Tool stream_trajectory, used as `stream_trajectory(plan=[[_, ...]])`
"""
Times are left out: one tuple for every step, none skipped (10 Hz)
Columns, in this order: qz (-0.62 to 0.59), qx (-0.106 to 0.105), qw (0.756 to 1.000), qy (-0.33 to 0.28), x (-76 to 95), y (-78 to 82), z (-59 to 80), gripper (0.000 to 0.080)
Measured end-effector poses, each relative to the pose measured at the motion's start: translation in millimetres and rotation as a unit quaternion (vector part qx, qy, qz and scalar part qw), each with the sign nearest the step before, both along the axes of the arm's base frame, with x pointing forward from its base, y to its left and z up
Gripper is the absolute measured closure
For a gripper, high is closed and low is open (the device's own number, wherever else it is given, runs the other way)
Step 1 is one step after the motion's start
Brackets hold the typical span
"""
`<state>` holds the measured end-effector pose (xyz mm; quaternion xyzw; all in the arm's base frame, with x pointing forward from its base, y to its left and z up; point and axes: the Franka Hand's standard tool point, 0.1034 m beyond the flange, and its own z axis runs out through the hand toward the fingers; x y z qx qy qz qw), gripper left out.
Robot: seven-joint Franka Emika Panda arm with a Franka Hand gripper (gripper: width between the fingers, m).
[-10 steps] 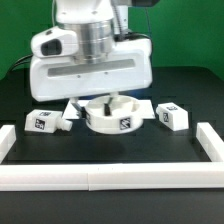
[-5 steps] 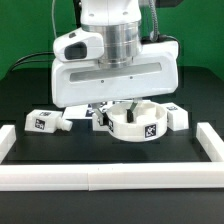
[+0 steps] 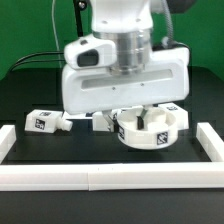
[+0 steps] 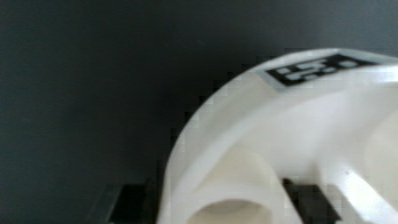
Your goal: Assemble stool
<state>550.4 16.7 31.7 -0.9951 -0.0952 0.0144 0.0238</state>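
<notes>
I need to let go of the stool seat in the black table's corner (image 3: 182, 150) between the front bar and the side bar nearest it. The seat is now still held above the black table, so it's too early to open my gripper.
The round white stool seat (image 3: 152, 131) is held just above the black table toward the exterior view's right, its tag facing front. My gripper (image 3: 140, 113) reaches down into it, mostly hidden under the big white hand. In the wrist view the seat (image 4: 285, 120) fills the lower right of the picture, with the dark table at the left, and its wall stands between the two dark fingertips (image 4: 139, 200); the gripper (image 4: 228, 200) is shut on that wall. One stubby tagged leg (image 3: 44, 122) lies at the left, another (image 3: 103, 122) just left of the seat, and a third (image 3: 178, 108) shows behind the seat at the right.
Long white rails fence the table: one along the front (image 3: 110, 178), one at the left (image 3: 8, 140), one at the right (image 3: 212, 141). The seat is close to the right rail. A green wall stands behind.
The arm has moved to the exterior view's right, and the seat has been carried right and slightly forward with it. The left leg has not moved.
</notes>
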Motion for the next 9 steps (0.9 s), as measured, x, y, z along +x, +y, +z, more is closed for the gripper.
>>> stream_trajectory(plan=[[-0.004,-0.001,1.000,0.002,2.7,11.9,-1.4,0.0468],[-0.001,-0.001,1.000,-0.004,5.8,24.0,4.4,0.0468],[0.005,0.000,1.000,-0.003,5.2,22.0,3.1,0.0468],[0.004,0.000,1.000,-0.003,4.9,21.4,2.5,0.0468],[0.005,0.000,1.000,-0.003,4.8,22.1,2.4,0.0468],[0.010,-0.001,1.000,-0.004,5.1,21.4,0.7,0.0468],[0.012,-0.003,1.000,-0.007,7.2,24.3,-5.4,0.0468],[0.019,-0.005,1.000,-0.008,13.7,33.9,-11.1,0.0468],[0.021,-0.006,1.000,-0.010,21.5,38.9,-16.2,0.0468]])
